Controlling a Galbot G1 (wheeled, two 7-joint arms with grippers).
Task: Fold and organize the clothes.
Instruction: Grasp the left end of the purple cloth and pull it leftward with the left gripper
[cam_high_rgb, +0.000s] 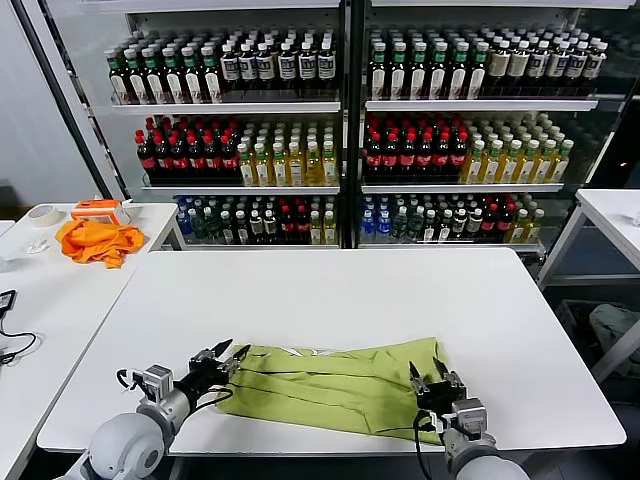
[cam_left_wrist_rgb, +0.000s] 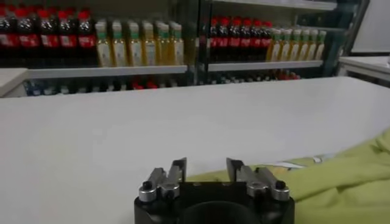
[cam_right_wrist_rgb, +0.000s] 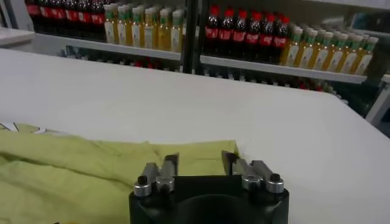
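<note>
The lime T-shirt's cloth reaches across to my right gripper. My left gripper needs to take the cloth's near end (cam_high_rgb: 240, 378) and pull the cloth closer before it folds it over.
The lime T-shirt (cam_high_rgb: 340, 385) lies folded in a long band near the front edge of the white table (cam_high_rgb: 330, 290). My left gripper (cam_high_rgb: 224, 358) is open and empty at the shirt's left end, just above the cloth edge; in the left wrist view (cam_left_wrist_rgb: 206, 169) the shirt (cam_left_wrist_rgb: 341, 182) shows past its fingers. My right gripper (cam_high_rgb: 432, 378) is open and empty over the shirt's right end; in the right wrist view (cam_right_wrist_rgb: 198, 161) the shirt (cam_right_wrist_rgb: 73, 176) lies under and beside it.
A bright orange cloth (cam_high_rgb: 98, 240), an orange box (cam_high_rgb: 98, 209) and a tape roll (cam_high_rgb: 42, 215) sit on the left side table. Shelves of bottles (cam_high_rgb: 340, 130) stand behind. Another white table (cam_high_rgb: 615, 215) is at the right.
</note>
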